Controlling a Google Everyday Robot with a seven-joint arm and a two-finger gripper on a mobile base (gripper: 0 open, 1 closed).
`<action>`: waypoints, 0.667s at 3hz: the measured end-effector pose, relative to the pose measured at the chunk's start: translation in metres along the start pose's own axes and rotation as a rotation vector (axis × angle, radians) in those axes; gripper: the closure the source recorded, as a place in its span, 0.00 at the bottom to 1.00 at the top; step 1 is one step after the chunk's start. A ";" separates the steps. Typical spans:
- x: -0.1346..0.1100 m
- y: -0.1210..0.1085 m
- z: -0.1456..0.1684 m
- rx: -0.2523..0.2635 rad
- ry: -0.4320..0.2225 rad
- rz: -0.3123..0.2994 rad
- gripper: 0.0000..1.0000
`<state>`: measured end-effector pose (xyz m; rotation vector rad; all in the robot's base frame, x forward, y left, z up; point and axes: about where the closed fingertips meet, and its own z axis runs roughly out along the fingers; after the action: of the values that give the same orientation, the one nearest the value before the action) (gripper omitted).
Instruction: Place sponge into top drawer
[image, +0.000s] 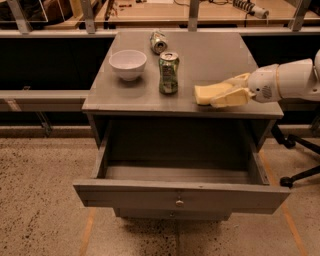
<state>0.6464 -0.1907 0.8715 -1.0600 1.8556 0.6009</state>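
My gripper is to put the sponge down on the bare bottom of the top drawer (217, 153), toward the office chair side.
The pale yellow sponge (209, 93) is held at the front right of the grey cabinet top (210, 55), near its front edge. My gripper (229, 90) comes in from the right on a white arm and is shut on the sponge, one finger behind it and one in front. The top drawer (180, 196) is pulled open below, with a small round knob on its front panel. Its inside looks bare.
A green soda can (169, 73) stands upright just left of the sponge. A white bowl (128, 64) sits at the left. A second can (158, 42) lies on its side at the back. A lower drawer knob (172, 215) shows beneath. An office chair base (300, 160) is at the right.
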 end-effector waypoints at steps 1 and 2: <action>0.015 0.046 -0.016 -0.005 -0.011 0.089 1.00; 0.032 0.087 -0.026 -0.021 -0.013 0.155 1.00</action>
<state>0.5523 -0.1788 0.8547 -0.9295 1.9356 0.7174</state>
